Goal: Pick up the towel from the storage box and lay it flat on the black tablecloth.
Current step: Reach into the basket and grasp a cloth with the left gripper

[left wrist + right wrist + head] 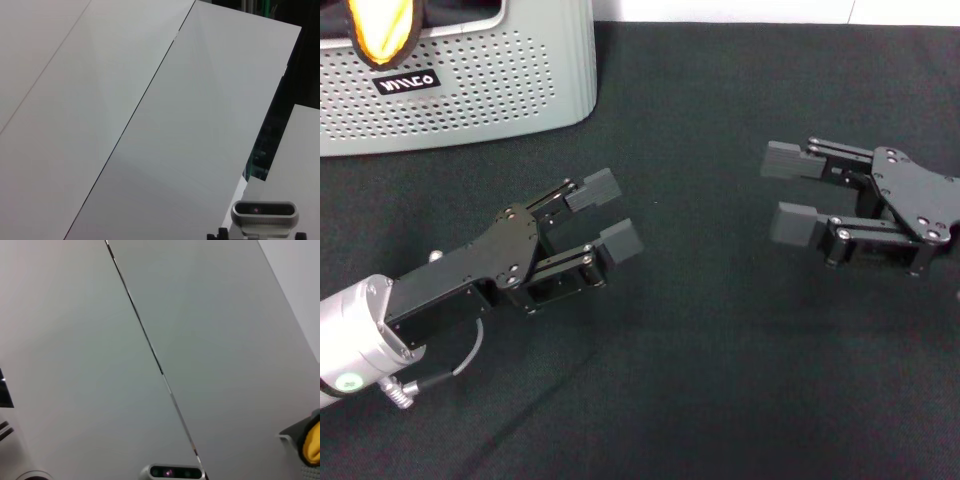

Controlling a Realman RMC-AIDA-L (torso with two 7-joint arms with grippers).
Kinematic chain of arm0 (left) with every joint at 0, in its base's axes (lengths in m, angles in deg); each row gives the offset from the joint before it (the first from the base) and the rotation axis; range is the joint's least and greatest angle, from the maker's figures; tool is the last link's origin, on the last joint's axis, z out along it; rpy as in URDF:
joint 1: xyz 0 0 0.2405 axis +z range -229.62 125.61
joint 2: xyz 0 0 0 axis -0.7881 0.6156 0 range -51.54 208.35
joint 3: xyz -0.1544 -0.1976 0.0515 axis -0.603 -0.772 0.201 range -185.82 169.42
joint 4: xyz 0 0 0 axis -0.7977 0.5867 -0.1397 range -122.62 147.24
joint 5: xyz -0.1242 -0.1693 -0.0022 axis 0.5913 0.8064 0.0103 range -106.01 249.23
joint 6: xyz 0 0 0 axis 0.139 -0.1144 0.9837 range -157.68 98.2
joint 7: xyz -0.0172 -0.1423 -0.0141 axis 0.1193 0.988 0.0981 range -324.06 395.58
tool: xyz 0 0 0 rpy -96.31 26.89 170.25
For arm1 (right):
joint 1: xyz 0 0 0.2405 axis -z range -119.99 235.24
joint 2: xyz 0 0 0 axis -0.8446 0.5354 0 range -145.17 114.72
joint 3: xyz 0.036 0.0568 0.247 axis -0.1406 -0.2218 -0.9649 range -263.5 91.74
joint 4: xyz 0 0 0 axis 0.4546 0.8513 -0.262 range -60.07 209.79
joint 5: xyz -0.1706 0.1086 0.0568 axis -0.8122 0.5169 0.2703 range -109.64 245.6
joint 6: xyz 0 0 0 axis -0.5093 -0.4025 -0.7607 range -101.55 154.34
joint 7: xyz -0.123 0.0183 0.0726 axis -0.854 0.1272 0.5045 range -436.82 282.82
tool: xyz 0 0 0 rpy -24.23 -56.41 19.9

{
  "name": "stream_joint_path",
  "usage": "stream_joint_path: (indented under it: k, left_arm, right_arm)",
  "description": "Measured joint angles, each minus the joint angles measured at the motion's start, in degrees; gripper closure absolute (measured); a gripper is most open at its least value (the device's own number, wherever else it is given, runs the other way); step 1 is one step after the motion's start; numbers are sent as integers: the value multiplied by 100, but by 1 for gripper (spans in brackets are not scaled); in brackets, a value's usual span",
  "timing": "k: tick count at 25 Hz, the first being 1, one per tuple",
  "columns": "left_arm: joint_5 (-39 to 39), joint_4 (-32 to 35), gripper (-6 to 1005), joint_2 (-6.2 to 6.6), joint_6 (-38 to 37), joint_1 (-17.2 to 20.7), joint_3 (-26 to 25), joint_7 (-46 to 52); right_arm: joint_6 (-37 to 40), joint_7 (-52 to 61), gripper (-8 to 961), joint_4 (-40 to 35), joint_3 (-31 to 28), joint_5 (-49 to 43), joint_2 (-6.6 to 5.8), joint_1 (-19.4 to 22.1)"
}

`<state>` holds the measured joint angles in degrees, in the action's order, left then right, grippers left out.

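The yellow-orange towel has a hanging end (368,56) at its black hem above the storage box's label. My left gripper will close on it there.
The light grey perforated storage box (490,85) stands at the back left of the head view. The yellow-orange towel (382,28) with its black hem hangs out of the box's front opening; a bit of it shows in the right wrist view (311,445). The black tablecloth (720,380) covers the table. My left gripper (605,215) is open and empty, high over the cloth in front of the box. My right gripper (792,192) is open and empty over the cloth on the right.
A white wall strip runs behind the table's far edge (770,10). The wrist views show mostly white panels and a camera (265,214), also seen in the right wrist view (171,472).
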<state>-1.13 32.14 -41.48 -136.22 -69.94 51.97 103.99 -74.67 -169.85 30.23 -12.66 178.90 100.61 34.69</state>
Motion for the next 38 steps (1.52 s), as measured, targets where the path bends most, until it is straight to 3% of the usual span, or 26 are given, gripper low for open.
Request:
stream_joint_path:
  k: [7, 12, 22, 32, 38]
  left_arm:
    - [12, 8, 127, 0, 142, 20, -202, -79]
    - [134, -10, 129, -2, 699, -6, -387, -118]
    - [1398, -4, 132, 7, 1667, 16, -394, -485]
    - [1433, 24, 134, 121, 2257, 208, -723, -710]
    - [1409, 37, 136, 74, 2635, 254, -1044, -736]
  right_arm:
    - [192, -199, 177, -48, -114, -6, -9, -7]
    - [504, -290, 179, -17, -355, -6, -6, -8]
    - [698, -365, 181, 199, -823, -7, -19, 41]
    - [714, -366, 183, 231, -1053, -17, -27, 20]
    - [732, -365, 184, 233, -1073, -16, -31, -26]
